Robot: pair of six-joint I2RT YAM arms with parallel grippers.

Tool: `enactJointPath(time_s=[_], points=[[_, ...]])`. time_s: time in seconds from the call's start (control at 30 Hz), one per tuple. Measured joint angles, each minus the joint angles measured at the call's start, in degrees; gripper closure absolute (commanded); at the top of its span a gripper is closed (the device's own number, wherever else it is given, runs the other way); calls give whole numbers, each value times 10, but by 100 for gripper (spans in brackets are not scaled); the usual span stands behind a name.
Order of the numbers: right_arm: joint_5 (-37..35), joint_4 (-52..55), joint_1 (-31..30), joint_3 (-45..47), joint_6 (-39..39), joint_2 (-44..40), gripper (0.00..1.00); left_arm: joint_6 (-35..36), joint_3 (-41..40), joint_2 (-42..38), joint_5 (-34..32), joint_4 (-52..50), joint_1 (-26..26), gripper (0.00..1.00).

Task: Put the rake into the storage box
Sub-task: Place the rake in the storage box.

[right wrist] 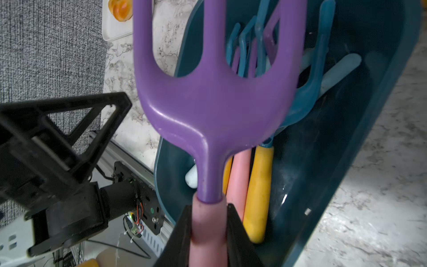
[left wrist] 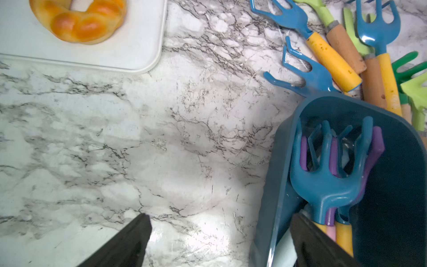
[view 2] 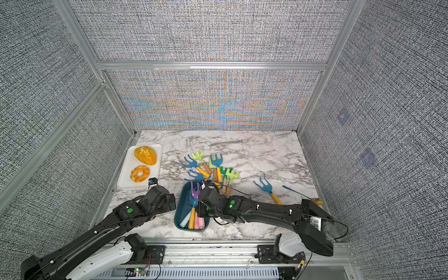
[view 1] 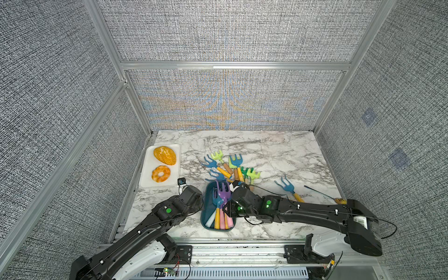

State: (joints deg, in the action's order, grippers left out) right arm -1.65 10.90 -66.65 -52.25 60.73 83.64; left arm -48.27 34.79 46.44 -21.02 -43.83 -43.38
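My right gripper needs to release the purple rake over the pink and yellow handles inside the storage box point(view 1: 226, 205) point(right wrist: 255, 154).
My right gripper point(right wrist: 209, 208) is shut on the pink handle of a purple rake point(right wrist: 215, 104). In both top views this rake point(view 1: 224, 194) point(view 2: 195, 191) hangs over the dark teal storage box point(view 1: 205, 213) point(view 2: 179, 213), with its tines toward the far end. Several rakes lie in the box, among them a blue one with a yellow handle point(left wrist: 328, 180). My left gripper point(left wrist: 220, 217) is open and holds nothing. It hovers above the table just left of the box. In a top view the right gripper point(view 1: 228, 210) is above the box's right side.
Several loose rakes point(view 1: 230, 167) are piled just beyond the box, and a lone blue one point(view 1: 288, 188) lies to the right. A white tray point(view 1: 145, 177) with two breads sits at the left. A thin dark tool point(view 1: 320, 192) lies near the right edge.
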Motion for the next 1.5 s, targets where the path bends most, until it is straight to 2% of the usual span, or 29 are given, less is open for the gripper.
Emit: enactJointPath(time_s=[0.4,0.67,0.77,0.87,0.9,1.07,1.23,1.37,1.5], points=[[-57,-2,-23,-9,79,59,100,2,-9,-27,0,-12,1,1],[-87,11,-23,-37,94,98,99,3,-12,-32,2,-12,1,1],[-94,22,-23,-52,93,114,89,3,-12,-34,5,-12,1,1],[-101,31,-23,-61,91,120,69,3,-12,-34,7,-12,1,1],[-101,32,-23,-62,90,120,59,3,-12,-34,8,-12,1,1],[-113,52,-23,-70,76,101,34,3,-8,-26,11,-13,1,1],[-130,64,-20,-72,58,58,20,13,24,7,8,-14,1,1],[-142,69,-3,-57,33,12,3,27,65,62,-1,-13,6,1],[-147,74,32,-18,1,-43,1,42,116,134,-4,-7,17,1]])
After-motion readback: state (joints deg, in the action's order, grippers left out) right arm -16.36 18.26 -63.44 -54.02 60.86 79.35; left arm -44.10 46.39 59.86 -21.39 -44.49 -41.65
